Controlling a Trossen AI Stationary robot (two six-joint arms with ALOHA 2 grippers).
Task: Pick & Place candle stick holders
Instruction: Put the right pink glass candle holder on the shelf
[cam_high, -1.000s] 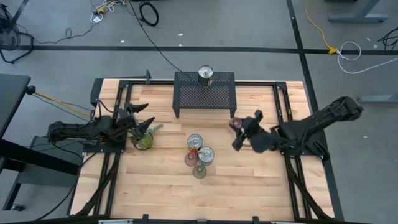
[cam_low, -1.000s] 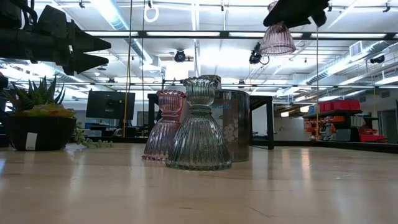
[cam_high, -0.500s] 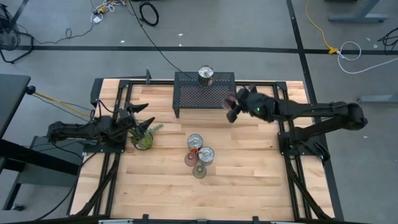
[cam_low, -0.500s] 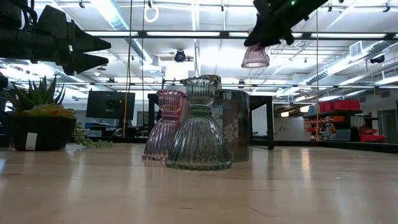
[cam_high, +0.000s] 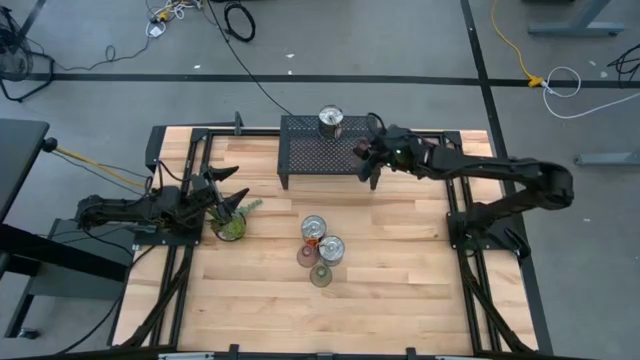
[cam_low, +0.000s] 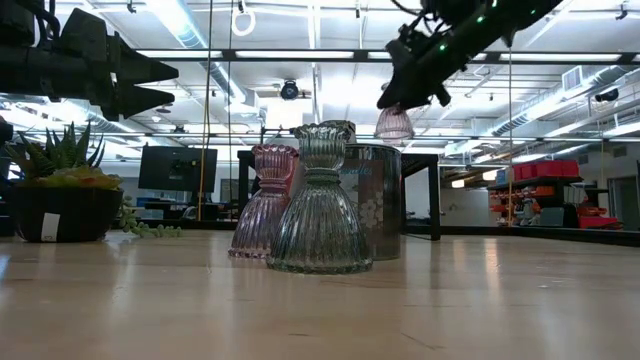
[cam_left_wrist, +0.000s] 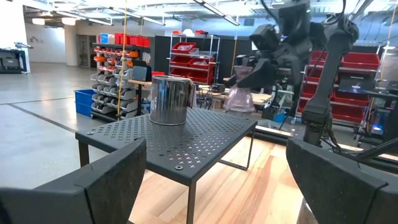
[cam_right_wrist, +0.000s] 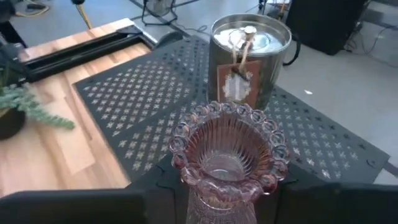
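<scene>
My right gripper will set the pink glass candle holder down on the bare mesh (cam_high: 356, 151) just in front of the stand's silver tin. The candle holder is now held over the stand.
My right gripper (cam_high: 370, 160) is shut on a pink ribbed glass candle holder (cam_right_wrist: 229, 152) over the right end of the black mesh stand (cam_high: 328, 148). The same holder shows in the low view (cam_low: 394, 123). A silver tin (cam_high: 331, 121) stands on the stand's far edge. Two silver tins (cam_high: 322, 238), a pink glass holder (cam_low: 266, 203) and an olive glass holder (cam_low: 320, 205) stand together on their bases mid-table. My left gripper (cam_high: 225, 190) is open and empty above the spiky potted plant (cam_high: 232, 224) at the left. My right gripper pinches the pink glass holder's narrow end (cam_right_wrist: 214, 208) between its two fingers (cam_right_wrist: 74, 208). The fingers come from the table's right, slanting down. The holder's wide scalloped end (cam_right_wrist: 229, 134) points away from the fingers. It hangs tilted, clear of the mesh stand.
The mesh stand stands on legs at the table's far middle, with bare top (cam_right_wrist: 143, 93) beside the tin. Black frame rails (cam_high: 190, 160) run along the table's left and right sides. Bare wood (cam_high: 400, 290) lies near and right of the cluster.
My right gripper has carried the pink glass holder from right of the table's middle toward the far edge and left, to the mesh stand's right end. It has stayed shut on the holder, which stays lifted clear.
</scene>
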